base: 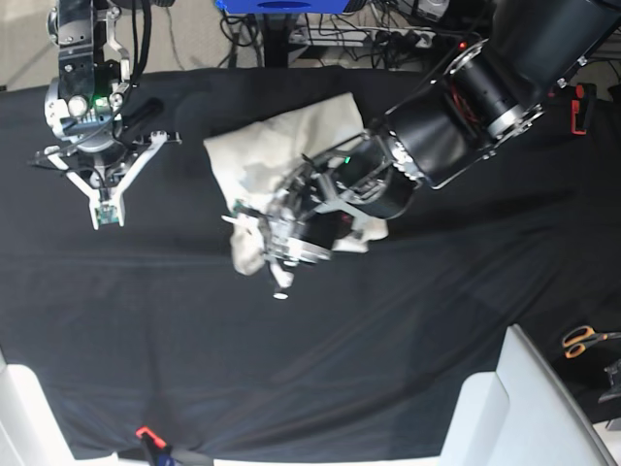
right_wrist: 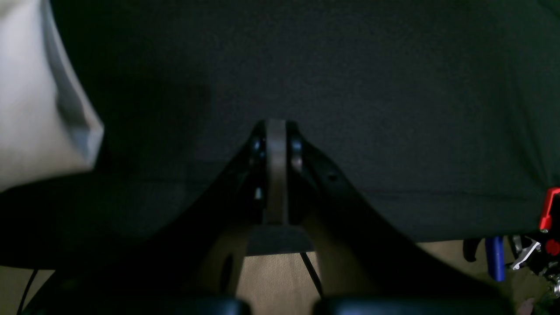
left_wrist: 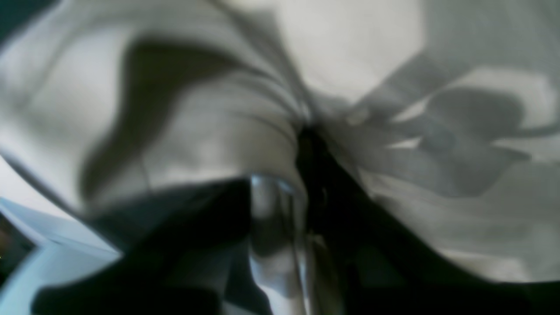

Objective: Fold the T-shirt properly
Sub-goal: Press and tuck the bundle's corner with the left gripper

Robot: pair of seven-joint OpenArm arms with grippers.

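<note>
My left gripper will release the T-shirt's bunched part on the black cloth (base: 233, 283) at the T-shirt heap's far edge.
The cream T-shirt (base: 281, 146) lies crumpled in the middle of the black table cloth (base: 408, 320). Its near-left part is bunched and lifted. My left gripper (base: 250, 225) reaches in from the right and is shut on that bunch. In the left wrist view the folds of the T-shirt (left_wrist: 210, 131) run together into the pinch of the left gripper (left_wrist: 308, 135). My right gripper (base: 107, 216) hangs over bare black cloth at the far left, apart from the shirt. In the right wrist view the right gripper (right_wrist: 276, 131) is shut on nothing, and one edge of the T-shirt (right_wrist: 35, 113) shows at the left.
A small white tip of my left gripper shows against the black cloth below the bunch. Orange-handled scissors (base: 582, 340) lie at the right edge and a white box (base: 524, 408) stands at the bottom right. Red and blue tools (right_wrist: 544, 214) sit beyond the table edge.
</note>
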